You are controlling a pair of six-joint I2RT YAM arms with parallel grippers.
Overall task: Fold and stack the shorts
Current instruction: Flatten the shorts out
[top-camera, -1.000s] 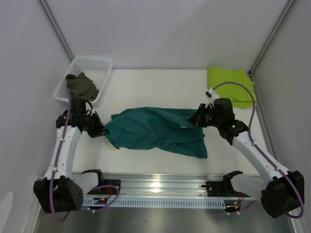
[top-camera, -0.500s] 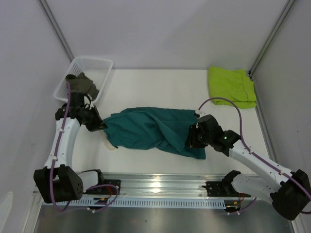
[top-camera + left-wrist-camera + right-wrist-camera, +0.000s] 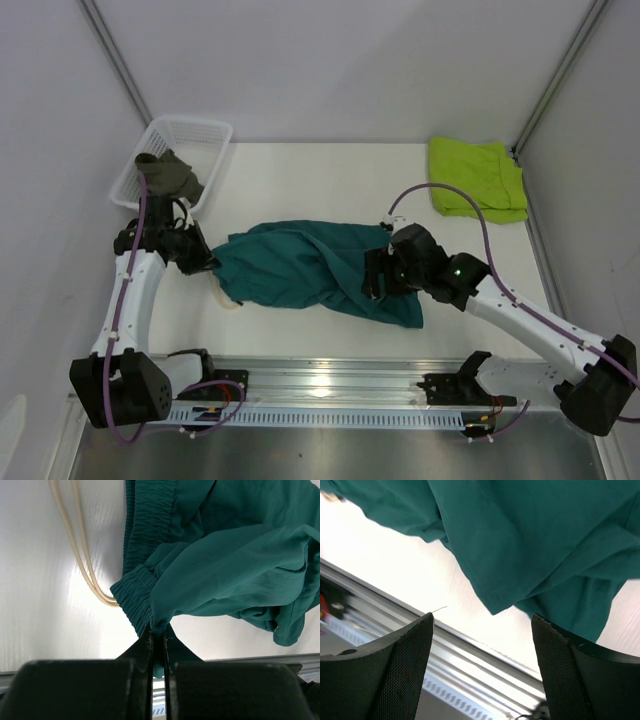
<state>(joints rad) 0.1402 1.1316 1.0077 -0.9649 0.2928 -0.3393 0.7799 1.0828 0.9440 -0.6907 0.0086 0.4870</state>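
Note:
The teal shorts are lying crumpled with crooked layers, so my right gripper needs to take the upper layer's near corner [image 3: 496, 606] and lift with my left gripper to straighten them.
The teal shorts [image 3: 300, 265] lie crumpled across the middle of the table, their cream drawstring [image 3: 80, 555] trailing on the white top. My left gripper [image 3: 205, 262] is shut on the left corner of their elastic waistband [image 3: 135, 595], with cloth pinched between its fingertips [image 3: 158, 630]. My right gripper [image 3: 376, 284] hangs open just above the right end of the teal shorts [image 3: 520, 540], with nothing between its pads [image 3: 405, 665]. The lime-green shorts [image 3: 478, 178] lie flat at the far right corner. The dark olive shorts [image 3: 170, 175] spill over the rim of a basket.
A white mesh basket [image 3: 195, 132] stands at the far left against the wall. A metal rail [image 3: 330, 385] runs along the near table edge, close below the right gripper [image 3: 395, 610]. Walls close in on both sides.
The right gripper has let go of the teal shorts, opened wide, and moved left and nearer over their right end. The left gripper still grips the waistband and has barely shifted.

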